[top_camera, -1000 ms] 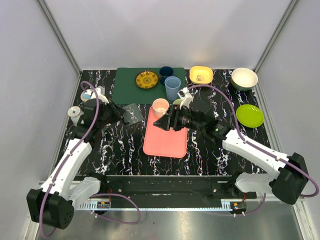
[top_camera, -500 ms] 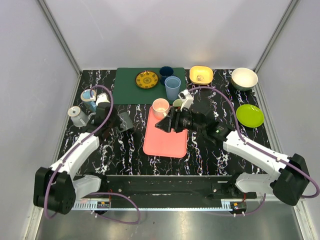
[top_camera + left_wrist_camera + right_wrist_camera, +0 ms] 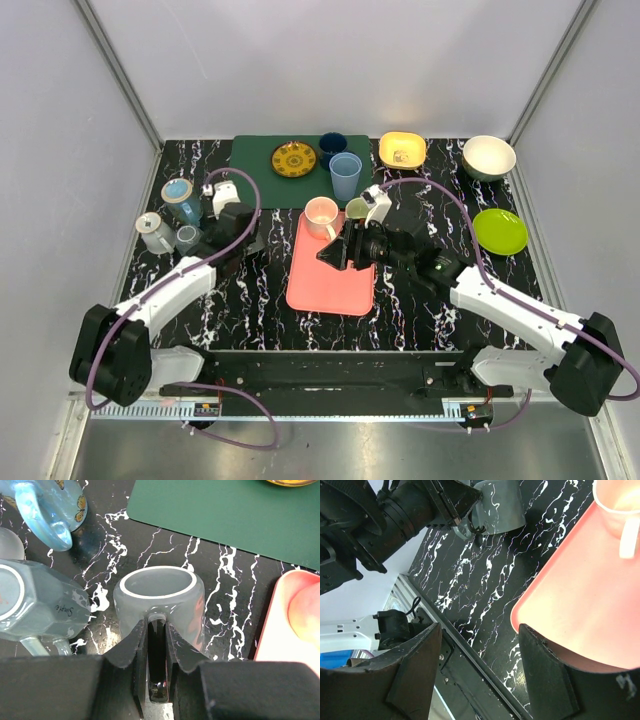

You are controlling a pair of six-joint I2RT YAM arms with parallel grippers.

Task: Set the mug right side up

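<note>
The grey mug's base is facing up, so next my left gripper picks the mug up by its handle (image 3: 157, 630) and hands it to my right gripper to be turned.
A grey translucent mug (image 3: 159, 587) stands with its mouth up on the black marble table in the left wrist view. My left gripper (image 3: 157, 627) is shut on its handle, one finger on each side. In the top view the left gripper (image 3: 240, 230) is at the table's left and covers most of the mug. The right wrist view shows the mug (image 3: 497, 502) in the left gripper. My right gripper (image 3: 335, 250) is open and empty over the pink tray (image 3: 330, 285); it also shows in the right wrist view (image 3: 479, 630).
A pink mug (image 3: 321, 213) stands on the tray. A blue butterfly mug (image 3: 180, 193), a grey faceted mug (image 3: 155, 232) and a whitish mug (image 3: 188, 237) crowd the left. At the back are a green mat (image 3: 255, 170), yellow plate (image 3: 293, 159), cups, bowls and a green plate (image 3: 499, 231).
My left arm has pulled in and turned its wrist, carrying the grey mug round from lying sideways to mouth up. The right arm has hardly moved.
</note>
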